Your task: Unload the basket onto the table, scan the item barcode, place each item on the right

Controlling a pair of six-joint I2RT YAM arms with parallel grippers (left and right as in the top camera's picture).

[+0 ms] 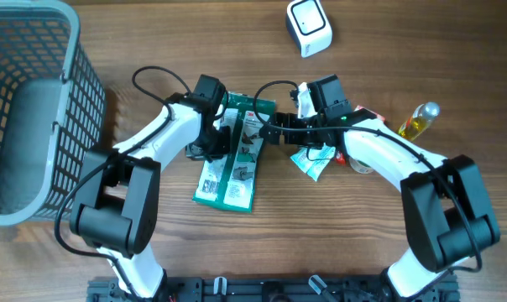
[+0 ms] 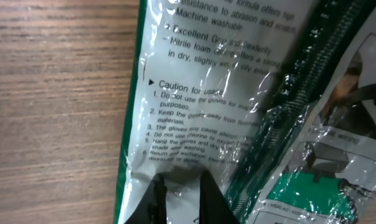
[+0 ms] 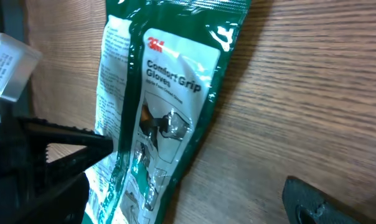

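The packet's long edge [image 1: 263, 142] [image 3: 203, 121] nearest my right gripper, beside the printed hand below the Comfort Grip Gloves words, is to be gripped by that gripper next.
The item is a green and white packet of 3M Comfort Grip gloves [image 1: 228, 180] lying on the wooden table between the two arms. My left gripper [image 1: 218, 141] is at the packet's left edge. In the left wrist view its fingertips [image 2: 183, 202] pinch the clear film of the packet [image 2: 200, 93], whose printed back faces the camera. My right gripper [image 1: 268, 132] stands wide open at the packet's upper right. One of its fingers [image 3: 57, 149] is against the packet [image 3: 169, 93], the other finger [image 3: 319, 202] is far off over bare wood. A barcode shows at the packet's lower left.
A white scanner [image 1: 309, 27] stands at the back, right of centre. A grey mesh basket [image 1: 69, 75] fills the far left. Under the right arm lie a white and teal packet [image 1: 314, 161] and a yellow bottle [image 1: 417, 122].
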